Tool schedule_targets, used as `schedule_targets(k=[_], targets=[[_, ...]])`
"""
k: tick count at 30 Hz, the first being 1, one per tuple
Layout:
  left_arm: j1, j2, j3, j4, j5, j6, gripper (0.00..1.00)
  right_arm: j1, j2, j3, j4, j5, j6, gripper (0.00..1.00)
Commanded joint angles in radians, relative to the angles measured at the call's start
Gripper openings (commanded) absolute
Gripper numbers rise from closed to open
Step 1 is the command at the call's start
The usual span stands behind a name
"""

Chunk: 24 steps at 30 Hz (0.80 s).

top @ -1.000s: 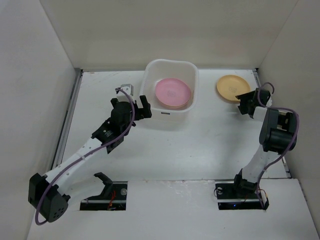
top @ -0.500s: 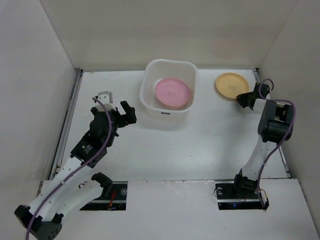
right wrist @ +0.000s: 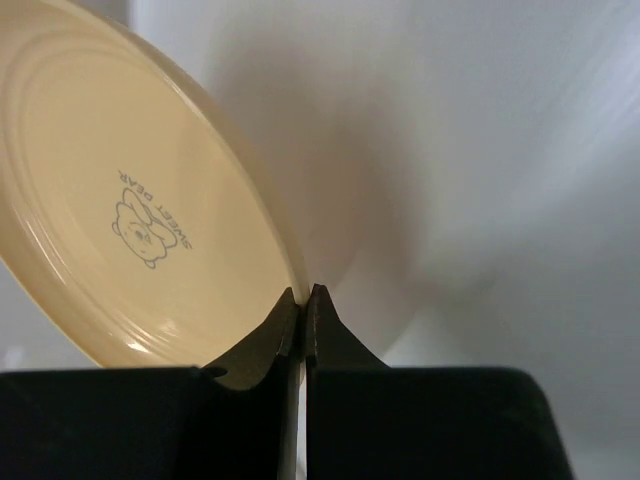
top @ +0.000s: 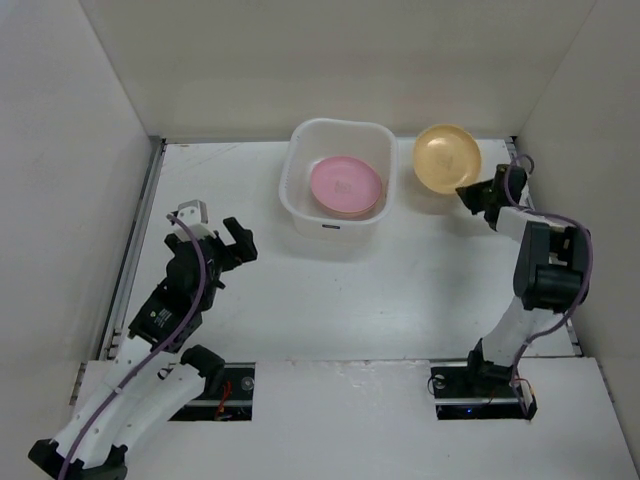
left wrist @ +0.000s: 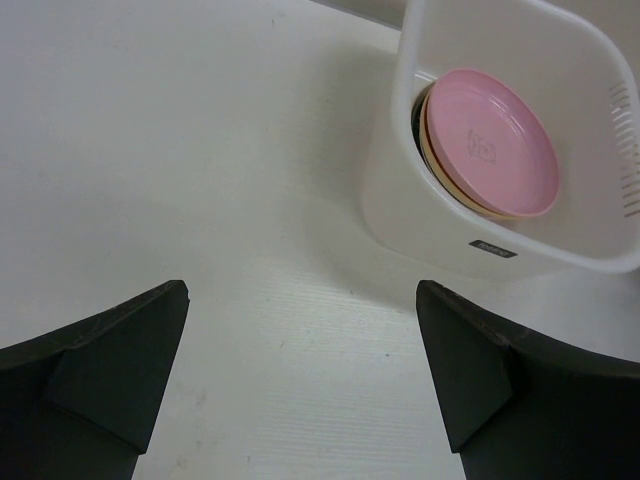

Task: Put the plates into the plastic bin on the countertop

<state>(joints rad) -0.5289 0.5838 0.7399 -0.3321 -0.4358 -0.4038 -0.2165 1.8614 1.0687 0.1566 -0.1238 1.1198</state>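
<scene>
Next, I let go of the yellow-orange plate with my right gripper on top of the pink plate [top: 346, 184] inside the plastic bin.
A yellow-orange plate [top: 446, 158] is lifted off the countertop [top: 400, 290] just right of the plastic bin [top: 336, 222]. My right gripper [top: 470, 193] is shut on its near rim; in the right wrist view the plate [right wrist: 130, 230] is tilted, face up, pinched between the closed fingers [right wrist: 262, 350]. Inside the bin lies a pink plate [top: 346, 186] on top of a stack, seen also as the pink plate [left wrist: 490, 145] in the left wrist view. My left gripper [top: 212, 236] hangs open over bare countertop, left and nearer than the bin [left wrist: 470, 240].
White walls close the countertop at the back and on both sides. A metal rail [top: 140, 240] runs along the left edge. Both arm bases sit at the near edge.
My right gripper closed on the yellow-orange plate's rim and raised it, tilting it toward the bin. My left arm drew back from the bin toward the near left, still open.
</scene>
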Motion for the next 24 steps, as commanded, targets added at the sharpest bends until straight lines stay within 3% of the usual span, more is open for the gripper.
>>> schedule_targets(k=[1,8,14,24], targets=[[0.011,-0.024,-0.023,-0.001,-0.017,-0.024,1.0,0.116,-0.227,0.002,0.206,-0.042,-0.067,0.0],[-0.027,-0.055,-0.051,-0.018,-0.017,-0.058,1.0,0.407,-0.398,0.063,0.083,0.036,-0.234,0.03],[-0.052,-0.087,-0.089,-0.059,-0.05,-0.087,1.0,0.611,-0.294,0.262,-0.17,0.202,-0.458,0.03],[-0.085,-0.108,-0.126,-0.085,-0.1,-0.109,1.0,0.676,-0.082,0.493,-0.313,0.412,-0.603,0.02]])
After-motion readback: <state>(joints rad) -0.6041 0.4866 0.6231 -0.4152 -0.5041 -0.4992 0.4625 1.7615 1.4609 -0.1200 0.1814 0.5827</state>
